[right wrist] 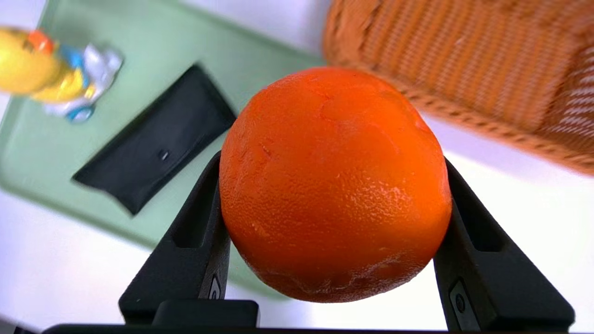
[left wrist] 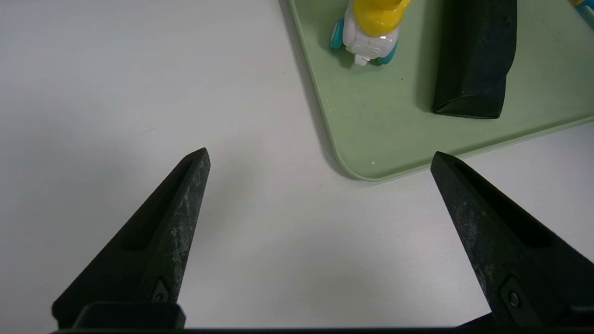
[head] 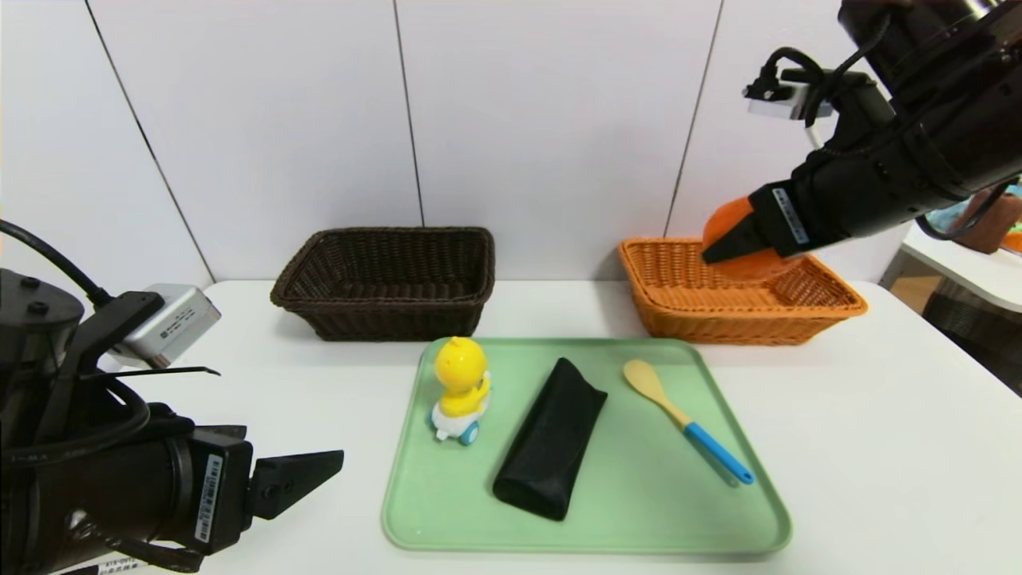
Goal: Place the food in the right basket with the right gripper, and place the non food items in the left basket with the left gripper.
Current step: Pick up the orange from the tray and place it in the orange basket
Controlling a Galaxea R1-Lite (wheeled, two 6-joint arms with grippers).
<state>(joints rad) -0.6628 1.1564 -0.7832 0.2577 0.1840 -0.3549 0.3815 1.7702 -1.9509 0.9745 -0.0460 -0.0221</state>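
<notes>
I need to let go of the round orange fruit with my right gripper around the middle of the orange-tan basket's woven bottom (head: 737, 289) (right wrist: 495, 36).
My right gripper (head: 730, 243) is shut on the round orange fruit (head: 728, 221), the food (right wrist: 334, 185), held in the air just in front of the orange-tan right basket (head: 830, 307). The dark brown left basket (head: 383, 279) stands at the back, left of it. On the green tray (head: 639, 511) rest the non food items: a yellow duck toy (head: 461, 387), a long black pouch (head: 551, 439) and a wooden spoon with a blue handle (head: 687, 431). My left gripper (left wrist: 320, 155) hangs open over bare table near the tray's front left corner (left wrist: 366, 171), with nothing between its fingers.
The white table (head: 878, 447) carries the tray in the middle and both baskets along the back wall. A second table with objects (head: 982, 255) stands at the far right.
</notes>
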